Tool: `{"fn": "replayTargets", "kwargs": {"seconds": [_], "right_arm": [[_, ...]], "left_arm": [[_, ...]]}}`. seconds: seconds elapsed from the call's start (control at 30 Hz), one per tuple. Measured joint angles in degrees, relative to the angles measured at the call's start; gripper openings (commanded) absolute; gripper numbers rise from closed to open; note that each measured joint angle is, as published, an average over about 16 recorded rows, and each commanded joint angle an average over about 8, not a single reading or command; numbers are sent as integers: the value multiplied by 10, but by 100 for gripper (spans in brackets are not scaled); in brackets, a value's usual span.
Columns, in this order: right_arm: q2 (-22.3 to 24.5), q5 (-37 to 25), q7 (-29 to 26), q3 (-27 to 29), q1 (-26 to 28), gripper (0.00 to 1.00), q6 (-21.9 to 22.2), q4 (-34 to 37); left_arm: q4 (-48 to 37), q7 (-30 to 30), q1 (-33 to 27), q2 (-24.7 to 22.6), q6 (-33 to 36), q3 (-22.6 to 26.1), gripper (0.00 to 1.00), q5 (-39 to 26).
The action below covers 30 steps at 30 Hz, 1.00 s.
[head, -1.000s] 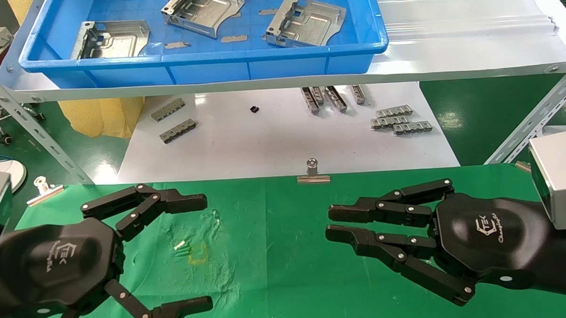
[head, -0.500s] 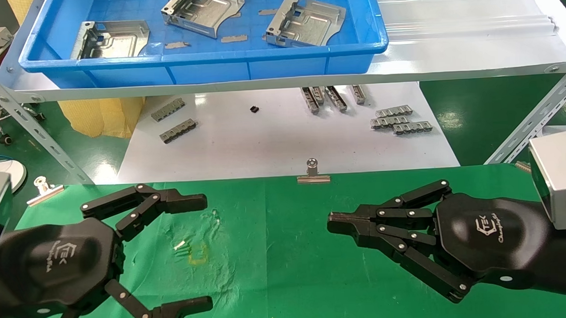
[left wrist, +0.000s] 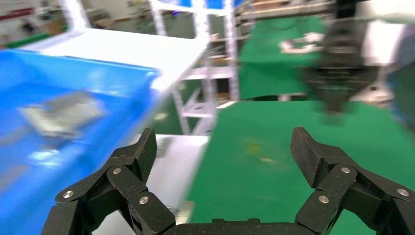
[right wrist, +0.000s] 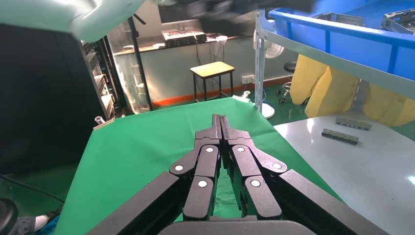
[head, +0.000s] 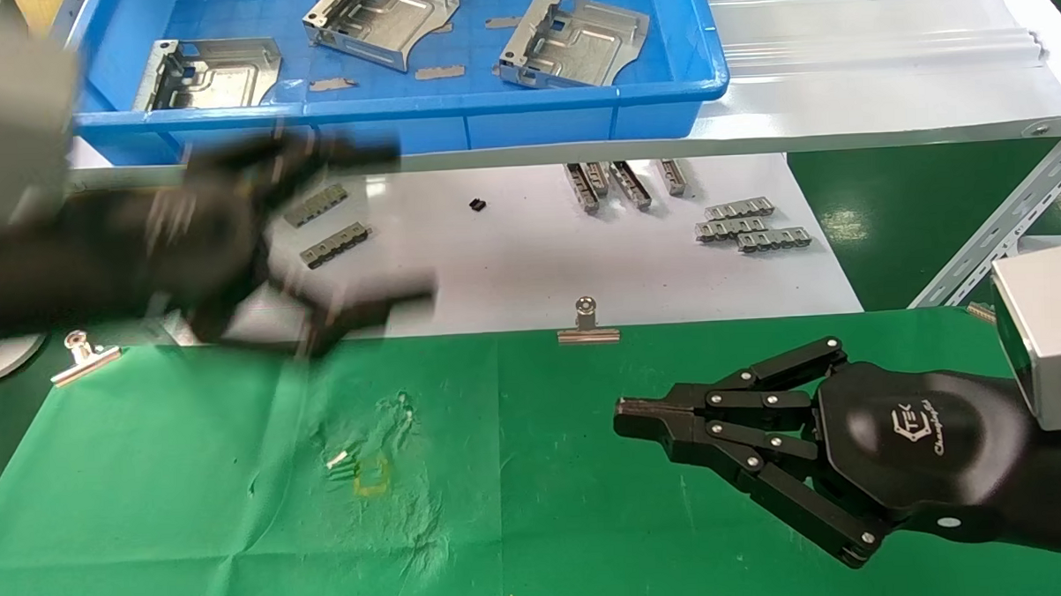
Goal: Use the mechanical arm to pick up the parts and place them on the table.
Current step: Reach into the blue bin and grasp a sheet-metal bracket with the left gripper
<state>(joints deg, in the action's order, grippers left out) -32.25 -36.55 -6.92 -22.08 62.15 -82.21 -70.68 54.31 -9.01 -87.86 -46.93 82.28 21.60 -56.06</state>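
Note:
Next, my left gripper grabs the narrow folded side [head: 338, 6] of the middle silver part in the blue tray.
Three silver parts [head: 209, 73] [head: 380, 21] [head: 570, 42] lie in the blue tray [head: 400, 104] on the shelf. My left gripper [head: 409, 225] is open and empty, blurred in motion, raised over the white sheet just below the tray's front wall. In the left wrist view its fingers [left wrist: 223, 144] stand wide apart, with the tray [left wrist: 29, 73] and a blurred part [left wrist: 61, 112] to one side. My right gripper [head: 623, 411] is shut and empty, low over the green table [head: 520, 510]; its fingers are pressed together in the right wrist view [right wrist: 220, 117].
A white sheet [head: 512, 263] behind the green cloth holds small grey ridged bars [head: 749, 224] [head: 325, 226]. Metal clips [head: 587, 324] [head: 82, 353] hold the cloth's far edge. Slanted shelf struts [head: 1004, 220] stand at both sides. A yellow mark [head: 371, 476] is on the cloth.
My left arm has risen off the green cloth and swung toward the blue tray, still open. My right gripper closed its fingers a second ago and has stayed put since.

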Motion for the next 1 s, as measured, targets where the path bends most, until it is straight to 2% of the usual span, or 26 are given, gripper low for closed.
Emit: {"fn": "replayTargets", "kwargs": {"seconds": [0.17, 0.33, 0.63, 0.67, 0.77, 0.8, 0.83, 0.9, 0.93, 1.0], "right_arm": [[0, 0, 0, 0, 0, 0, 0, 0], [0, 0, 0, 0, 0, 0, 0, 0], [0, 0, 0, 0, 0, 0, 0, 0], [0, 0, 0, 0, 0, 0, 0, 0], [0, 0, 0, 0, 0, 0, 0, 0], [0, 0, 0, 0, 0, 1, 0, 0], [0, 0, 0, 0, 0, 7, 0, 0], [0, 0, 0, 0, 0, 32, 0, 0], [0, 0, 0, 0, 0, 44, 0, 0], [0, 0, 0, 0, 0, 69, 0, 0]], "left_arm": [[-146, 26, -118, -76, -59, 29, 100, -75], [-288, 51, -208, -146, -144, 52, 100, -137], [-463, 61, -291, -235, -285, 82, 100, -204], [-476, 59, -295, -241, -296, 85, 91, -208], [-506, 54, -304, -257, -322, 91, 54, -219], [-514, 51, -306, -261, -329, 93, 41, -221], [-520, 49, -308, -264, -336, 94, 29, -224], [-530, 45, -310, -270, -347, 96, 4, -227], [-534, 43, -311, -272, -351, 97, 0, -228], [-540, 38, -313, -275, -359, 99, 0, -230]]}}
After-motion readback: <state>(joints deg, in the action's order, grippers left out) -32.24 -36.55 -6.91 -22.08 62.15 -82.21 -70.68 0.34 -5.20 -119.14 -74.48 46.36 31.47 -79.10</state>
